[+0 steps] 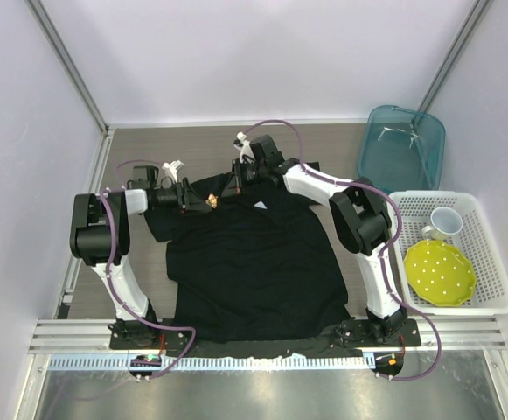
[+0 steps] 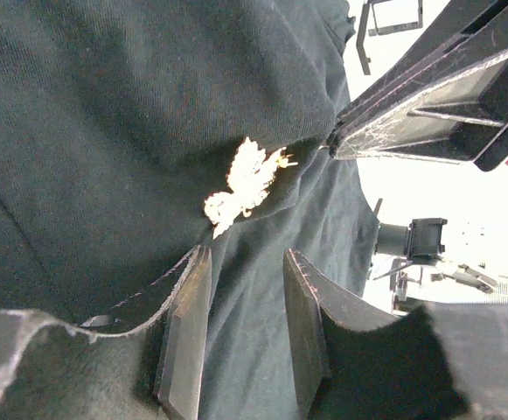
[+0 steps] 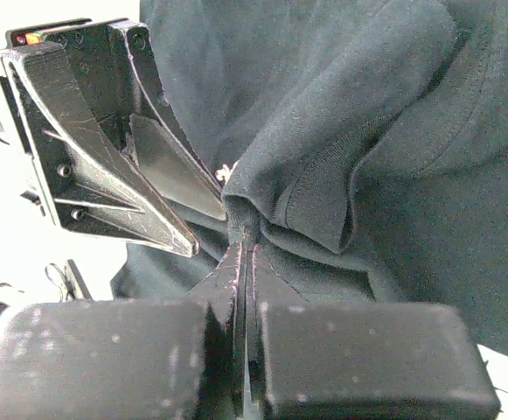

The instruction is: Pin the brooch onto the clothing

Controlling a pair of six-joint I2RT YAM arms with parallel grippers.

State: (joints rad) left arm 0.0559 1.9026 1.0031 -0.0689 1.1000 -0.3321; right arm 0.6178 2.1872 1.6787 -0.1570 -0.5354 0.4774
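Note:
Next, I reach in with my left gripper and take the brooch's lower end [image 2: 223,212] before my right gripper opens, because the brooch lies crooked beyond the left gripper's open fingers.
The clothing [image 1: 254,271], a black T-shirt, lies spread on the table with a small white label [image 1: 260,205] near its collar. The brooch [image 1: 212,200], a tiny golden leaf, sits on a raised fold of the fabric at the shirt's upper left; in the left wrist view the brooch [image 2: 247,185] lies just beyond my fingertips. My left gripper [image 2: 247,254] is open, with only cloth behind the gap. My right gripper [image 3: 245,245] is shut on a pinched ridge of the clothing [image 3: 367,105] by the collar and holds it up. The two grippers face each other closely.
A clear teal bin [image 1: 402,144] stands at the back right. In front of it, a white basket [image 1: 494,254] holds a yellow-green dotted plate [image 1: 440,271] and a white mug [image 1: 446,223]. White walls and metal posts enclose the table.

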